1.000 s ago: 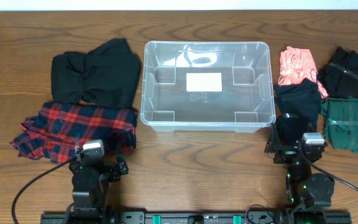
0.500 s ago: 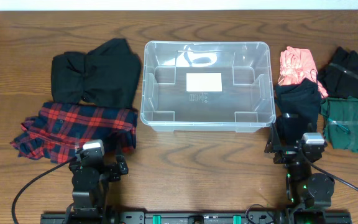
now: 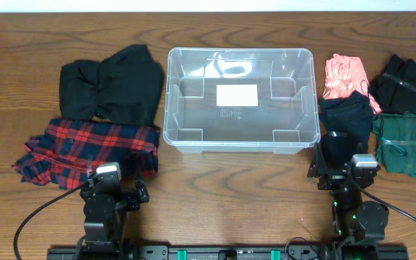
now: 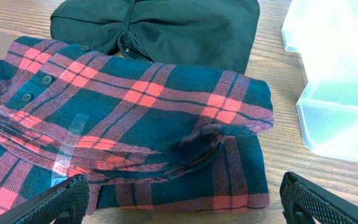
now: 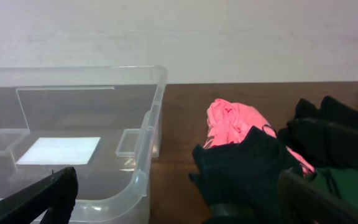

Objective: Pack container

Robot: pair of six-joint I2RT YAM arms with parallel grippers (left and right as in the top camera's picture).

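Observation:
The outer edge of the green garment, on the side that faces away from the clear container, will be gripped by my right gripper.
The clear container point(image 3: 193, 137) with a white label on its bottom stands empty at the table's middle; it also shows in the right wrist view point(image 5: 148, 124) and the left wrist view point(image 4: 328, 124). A red plaid shirt point(image 3: 85, 148) point(image 4: 129, 118) and a black garment point(image 3: 110, 83) point(image 4: 166, 25) lie left of it. A pink garment point(image 3: 344, 74) point(image 5: 232, 121), black garments point(image 3: 347, 115) point(image 5: 247, 165) point(image 3: 403, 83) and a green one point(image 3: 399, 144) lie right of it. My left gripper point(image 4: 179, 202) is open in front of the plaid shirt. My right gripper point(image 5: 179, 196) is open near the container's corner.
Both arm bases point(image 3: 107, 206) point(image 3: 352, 198) sit at the table's near edge. A white wall point(image 5: 179, 37) stands behind the table.

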